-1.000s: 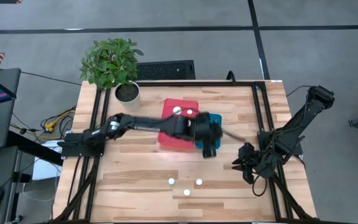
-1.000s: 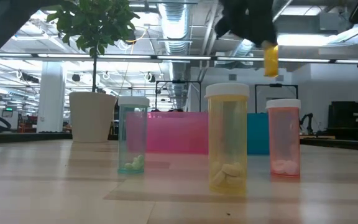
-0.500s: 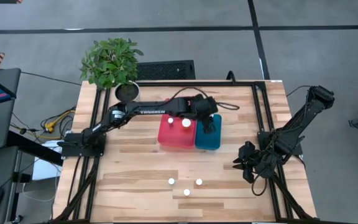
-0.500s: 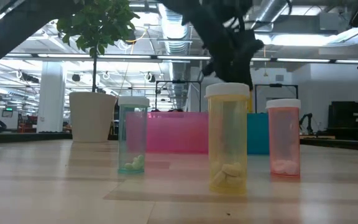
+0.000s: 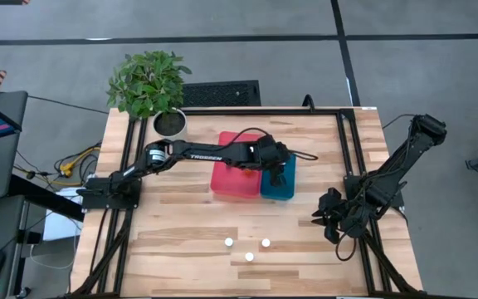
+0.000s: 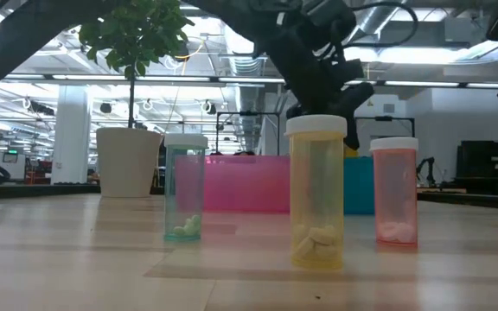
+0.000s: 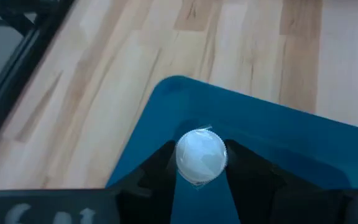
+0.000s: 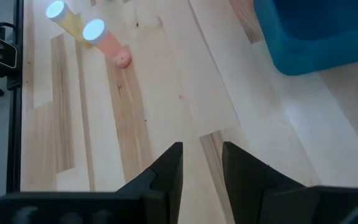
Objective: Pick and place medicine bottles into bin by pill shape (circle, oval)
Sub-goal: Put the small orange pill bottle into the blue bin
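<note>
My left gripper will release the white-capped medicine bottle near the middle of the blue bin's bottom [image 5: 275, 174] [image 7: 202, 196]. The bottle is now held at the blue bin.
My left gripper [image 5: 277, 169] reaches over the blue bin [image 5: 282, 189] and is shut on a white-capped medicine bottle [image 7: 201, 155]. The red bin [image 5: 232, 183] stands against the blue bin's left side. Three bottles stand upright on their bases near the table's front: a teal one [image 6: 185, 190], a yellow one [image 6: 316, 194] and a pink one [image 6: 395, 192]; their white caps also show in the high view [image 5: 249, 256]. My right gripper [image 8: 201, 171] hangs open and empty at the table's right edge [image 5: 329, 221]. My left gripper pinches the bottle between its two fingers [image 7: 161, 167], just below the white cap [image 7: 201, 154]. The fingers come from above, pointing down. The bottle stands upright in the hold over the blue bin's floor [image 7: 272, 134]; I cannot tell whether it touches the floor.
A potted plant [image 5: 152, 87] stands at the table's far left corner. Black frame rails [image 5: 348, 149] run along the left and right sides. Bare wood lies between the bins and the three standing bottles.
My left gripper has come down from high above the bins into the blue bin, carrying the bottle, which has stayed upright. The three bottles at the front and my right arm have kept still.
</note>
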Available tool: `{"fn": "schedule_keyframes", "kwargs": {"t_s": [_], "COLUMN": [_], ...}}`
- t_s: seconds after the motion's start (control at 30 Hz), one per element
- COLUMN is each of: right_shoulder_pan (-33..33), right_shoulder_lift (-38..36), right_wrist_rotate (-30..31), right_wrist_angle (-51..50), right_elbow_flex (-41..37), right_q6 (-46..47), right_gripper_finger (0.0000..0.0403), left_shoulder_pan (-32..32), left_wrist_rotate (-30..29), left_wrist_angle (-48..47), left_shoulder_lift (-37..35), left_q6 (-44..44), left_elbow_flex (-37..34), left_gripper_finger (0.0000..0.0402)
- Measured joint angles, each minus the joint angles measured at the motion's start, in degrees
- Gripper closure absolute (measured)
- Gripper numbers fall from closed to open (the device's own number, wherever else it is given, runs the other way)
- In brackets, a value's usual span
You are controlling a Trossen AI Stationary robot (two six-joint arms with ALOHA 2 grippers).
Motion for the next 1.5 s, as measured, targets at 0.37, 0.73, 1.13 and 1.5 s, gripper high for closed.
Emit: {"fn": "schedule_keyframes", "kwargs": {"t_s": [0.37, 0.73, 1.13, 1.5], "right_shoulder_pan": [0.0, 0.0, 0.0, 0.0], "right_shoulder_lift": [0.0, 0.0, 0.0, 0.0], "right_wrist_rotate": [0.0, 0.0, 0.0, 0.0], "right_wrist_angle": [-0.3, -0.3, -0.7, -1.3], "right_elbow_flex": [0.0, 0.0, 0.0, 0.0], "right_q6": [0.0, 0.0, 0.4, 0.4], "right_gripper_finger": [0.0282, 0.0282, 0.0282, 0.0282], "left_shoulder_pan": [0.6, 2.3, 1.3, 1.0], "left_wrist_rotate": [0.2, 0.8, 0.6, 0.5], "left_wrist_angle": [-0.5, -0.8, -0.8, -0.8], "left_shoulder_lift": [0.0, 0.0, 2.0, 2.1], "left_q6": [1.8, 2.8, 1.9, 1.2], "left_elbow_flex": [-3.3, -3.2, -3.0, -3.0], "left_gripper_finger": [0.0285, 0.0285, 0.0284, 0.0258]}}
